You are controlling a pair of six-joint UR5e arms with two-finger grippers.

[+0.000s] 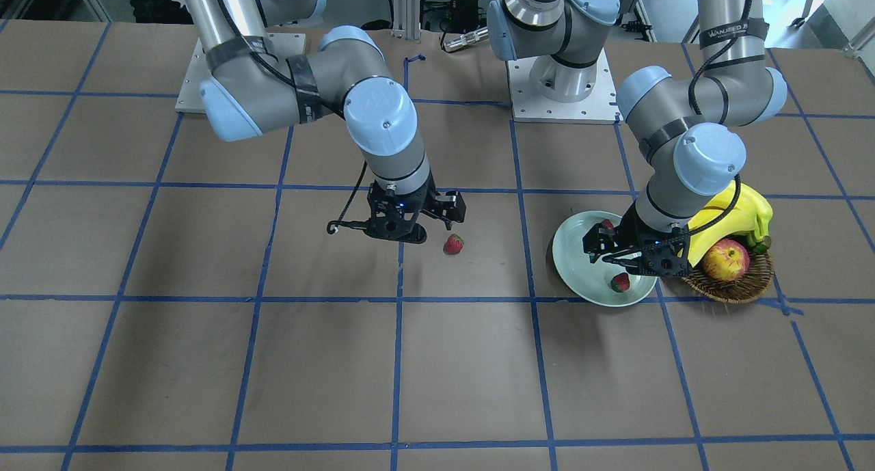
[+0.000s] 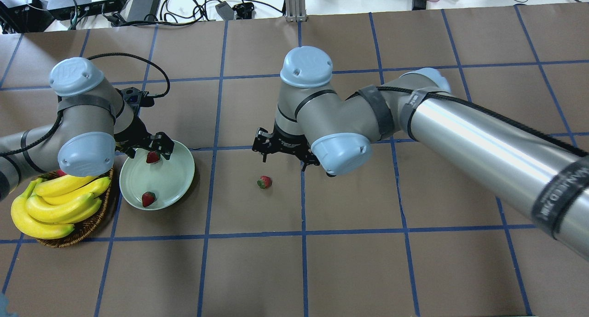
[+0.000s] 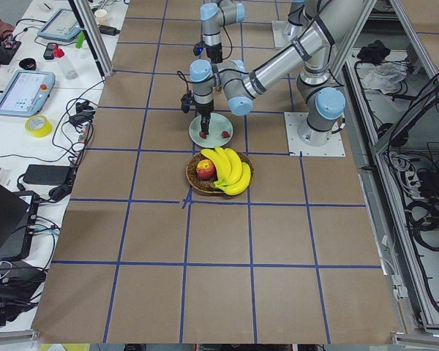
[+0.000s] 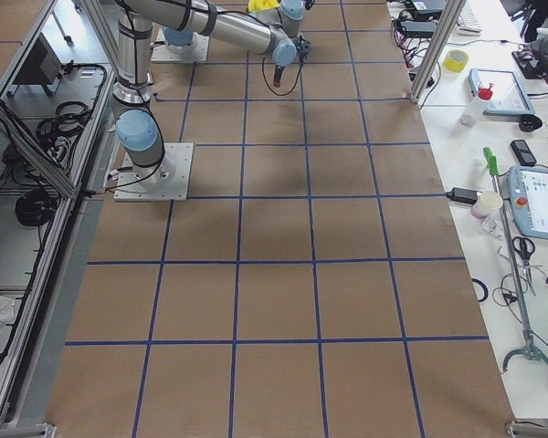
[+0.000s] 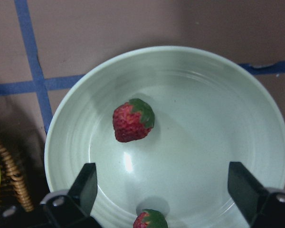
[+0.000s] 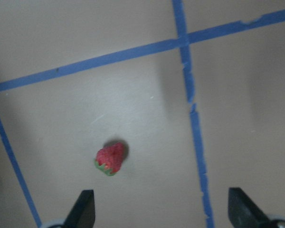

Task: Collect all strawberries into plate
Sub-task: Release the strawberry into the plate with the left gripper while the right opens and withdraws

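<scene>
The other strawberries lie in the plate, so next my left gripper closes on the sides of the lone strawberry [image 1: 453, 244] near the middle of the table.
The pale green plate [image 2: 172, 181] lies at the table's left, next to the basket. Two strawberries lie in it, one toward the far rim [image 2: 153, 157] and one toward the near rim [image 2: 148, 198]; the left wrist view shows both [image 5: 132, 122] [image 5: 149, 220]. My left gripper [image 2: 149, 150] hovers open over the plate's far part, holding nothing [image 5: 162, 166]. A third strawberry [image 2: 264, 182] lies alone on the brown table surface near the middle. Just beyond it, my right gripper [image 2: 281, 155] hangs open and empty, and its wrist camera shows that strawberry [image 6: 110, 158] ahead and left of centre.
A brown wicker basket [image 2: 87, 225] touching the plate's left side holds yellow bananas [image 2: 55, 202] and a red-yellow apple [image 1: 726, 260]. Blue tape lines [image 2: 303, 206] grid the brown tabletop. Cables and devices lie past the far edge.
</scene>
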